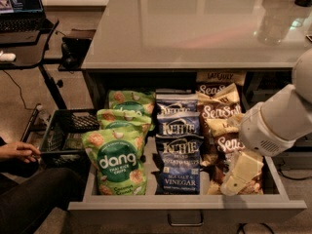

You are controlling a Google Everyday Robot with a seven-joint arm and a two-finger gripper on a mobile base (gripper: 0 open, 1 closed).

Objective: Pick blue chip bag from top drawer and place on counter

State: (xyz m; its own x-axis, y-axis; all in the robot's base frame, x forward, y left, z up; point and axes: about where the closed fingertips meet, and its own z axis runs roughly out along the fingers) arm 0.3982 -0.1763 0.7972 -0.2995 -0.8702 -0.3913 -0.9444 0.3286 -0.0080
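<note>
Next, my gripper should go to the middle of the front blue chip bag (pixel 181 161), the one showing "SEA SALT & VINEGAR", and close there.
The top drawer (pixel 187 211) stands pulled open under the counter (pixel 195 28). A row of three dark blue KETTLE chip bags runs down its middle; the front blue chip bag (pixel 178 165) shows "SEA SALT & VINEGAR". Green "dang" bags (pixel 117 162) fill the left side and brown "Sea Salt" bags (pixel 218 112) the right. My gripper (pixel 239 175) hangs from the white arm (pixel 278 121) over the front brown bags at the drawer's right side, to the right of the front blue bag and not touching it. It holds nothing that I can see.
A black desk with a laptop (pixel 19 6) stands at the back left. A black crate (pixel 66 135) sits on the floor left of the drawer. A person's hand (pixel 19 151) and leg (pixel 34 199) are at the lower left.
</note>
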